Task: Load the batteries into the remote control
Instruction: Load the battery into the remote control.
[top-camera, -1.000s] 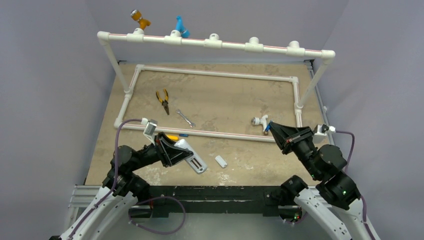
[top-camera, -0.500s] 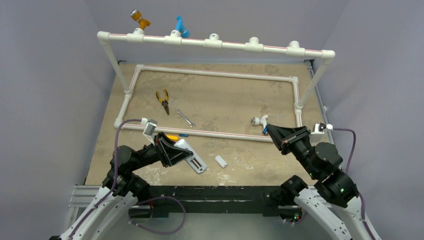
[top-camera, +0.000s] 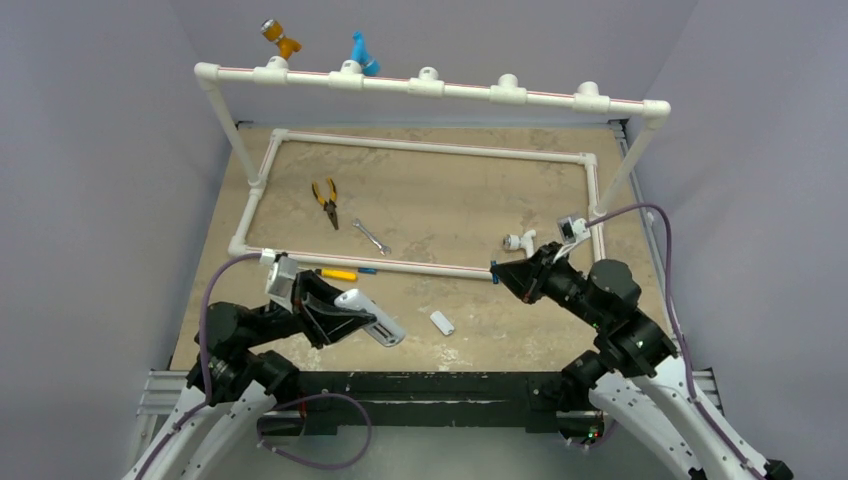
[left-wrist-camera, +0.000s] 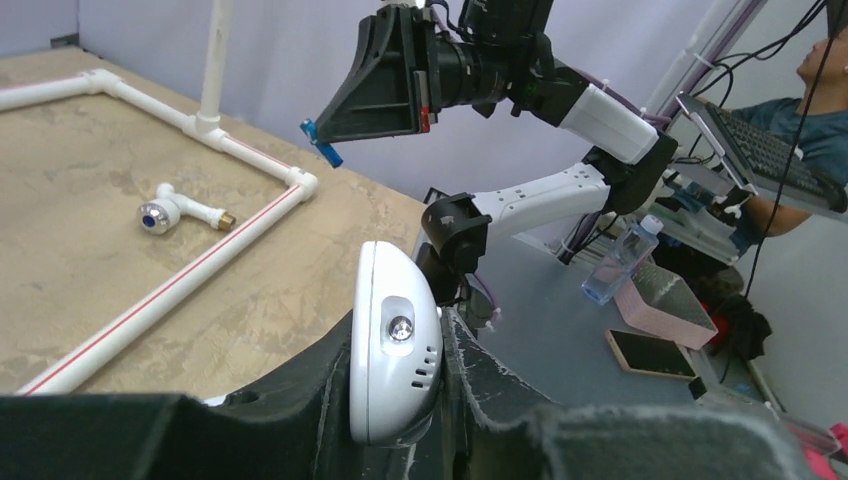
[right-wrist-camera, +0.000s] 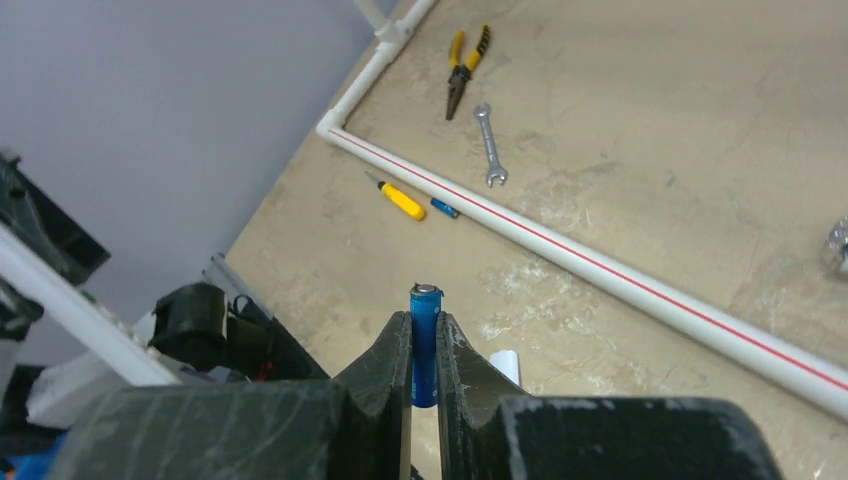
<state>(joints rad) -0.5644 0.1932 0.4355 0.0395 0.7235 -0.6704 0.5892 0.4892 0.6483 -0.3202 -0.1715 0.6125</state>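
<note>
My right gripper is going to release the blue battery in the remote control's slot (top-camera: 428, 319), next to the small white cover piece.
The white remote control (top-camera: 375, 322) is clamped in my left gripper (top-camera: 345, 318), which is shut on it above the table's near left. In the left wrist view the remote's (left-wrist-camera: 395, 380) rounded end sticks out between the fingers (left-wrist-camera: 470, 350). My right gripper (right-wrist-camera: 424, 320) is shut on a slim blue battery (right-wrist-camera: 425, 298), held upright with its metal cap showing. From above, that battery (top-camera: 494, 267) hangs over the front pipe rail, right of centre. A second blue battery (right-wrist-camera: 444, 208) lies on the table beside the yellow-handled screwdriver (right-wrist-camera: 403, 201).
A small white cover piece (top-camera: 442, 322) lies near the front edge. Yellow pliers (top-camera: 326, 200) and a wrench (top-camera: 371, 236) lie inside the white pipe frame (top-camera: 430, 147). A white pipe fitting (top-camera: 518, 242) sits at the frame's right. A raised pipe rail (top-camera: 430, 85) spans the back.
My right arm has swung left and forward, carrying the battery over the front rail toward the centre. My left gripper with the remote has shifted slightly left and higher.
</note>
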